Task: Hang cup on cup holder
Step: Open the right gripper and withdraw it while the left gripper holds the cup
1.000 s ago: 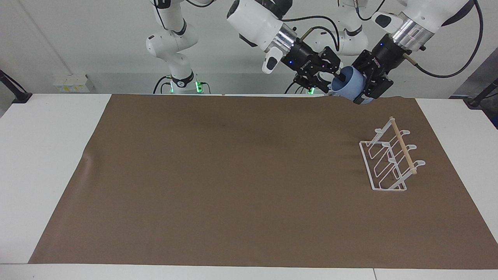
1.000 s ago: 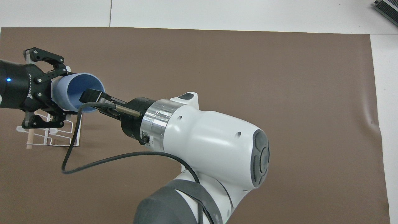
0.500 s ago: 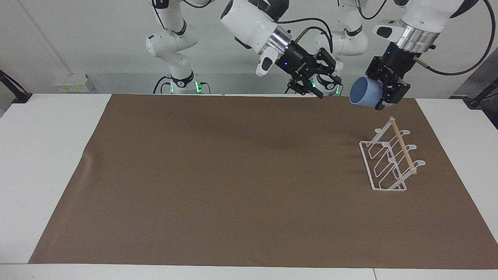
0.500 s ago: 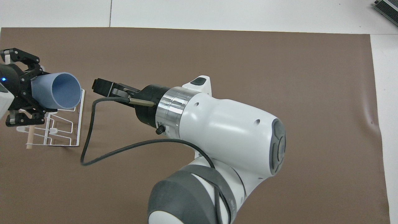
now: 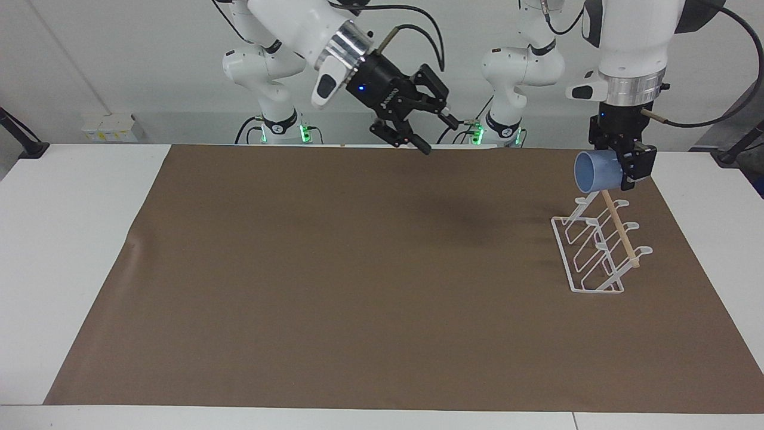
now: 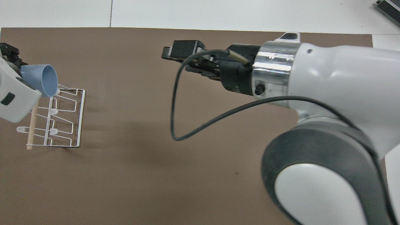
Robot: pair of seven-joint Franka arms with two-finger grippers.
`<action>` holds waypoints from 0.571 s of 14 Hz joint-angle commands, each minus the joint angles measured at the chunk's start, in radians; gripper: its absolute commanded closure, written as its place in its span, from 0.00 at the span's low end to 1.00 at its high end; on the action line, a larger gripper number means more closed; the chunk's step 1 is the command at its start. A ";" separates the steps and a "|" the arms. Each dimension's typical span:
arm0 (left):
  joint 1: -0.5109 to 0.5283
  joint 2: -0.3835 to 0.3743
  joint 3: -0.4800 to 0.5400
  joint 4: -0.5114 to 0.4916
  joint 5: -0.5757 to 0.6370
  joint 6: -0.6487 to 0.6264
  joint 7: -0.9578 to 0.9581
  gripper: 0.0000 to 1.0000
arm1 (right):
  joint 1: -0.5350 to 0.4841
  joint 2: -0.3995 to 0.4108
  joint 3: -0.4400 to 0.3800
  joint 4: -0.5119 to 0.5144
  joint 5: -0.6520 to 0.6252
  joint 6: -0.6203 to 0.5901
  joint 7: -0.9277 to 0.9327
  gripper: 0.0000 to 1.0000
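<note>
I will release the light blue cup from my left gripper on the white wire cup holder's end (image 6: 70, 96) farthest from the robots.
The light blue cup (image 5: 595, 171) hangs on its side in the air, its mouth turned toward the right arm's end of the table. My left gripper (image 5: 624, 173) points down at a slight tilt and is shut on the cup's base end. The cup is above the end of the white wire cup holder (image 5: 594, 254) that lies farthest from the robots. In the overhead view the cup (image 6: 42, 79) overlaps the cup holder (image 6: 62, 118), and the arm's white link covers most of the left gripper. My right gripper (image 5: 437, 135) is open and empty over the mat.
A brown mat (image 5: 358, 269) covers most of the white table (image 5: 59, 239). The cup holder stands on the mat toward the left arm's end. In the overhead view the right arm (image 6: 328, 109) and its black cable (image 6: 175, 103) cover much of the mat.
The right gripper drew out of the cup's mouth and swung back toward its own end. The left gripper still holds the cup above the cup holder.
</note>
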 commanded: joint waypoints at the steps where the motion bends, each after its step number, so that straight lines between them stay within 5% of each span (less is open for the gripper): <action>1: 0.017 0.031 0.002 -0.051 0.112 0.077 -0.029 1.00 | -0.137 -0.056 0.007 -0.017 -0.028 -0.203 -0.083 0.25; 5: 0.031 0.105 0.006 -0.053 0.267 0.100 -0.175 1.00 | -0.280 -0.092 0.008 -0.018 -0.371 -0.496 -0.185 0.11; 8: 0.048 0.136 0.009 -0.059 0.294 0.103 -0.262 1.00 | -0.318 -0.132 0.008 -0.072 -0.626 -0.607 -0.336 0.12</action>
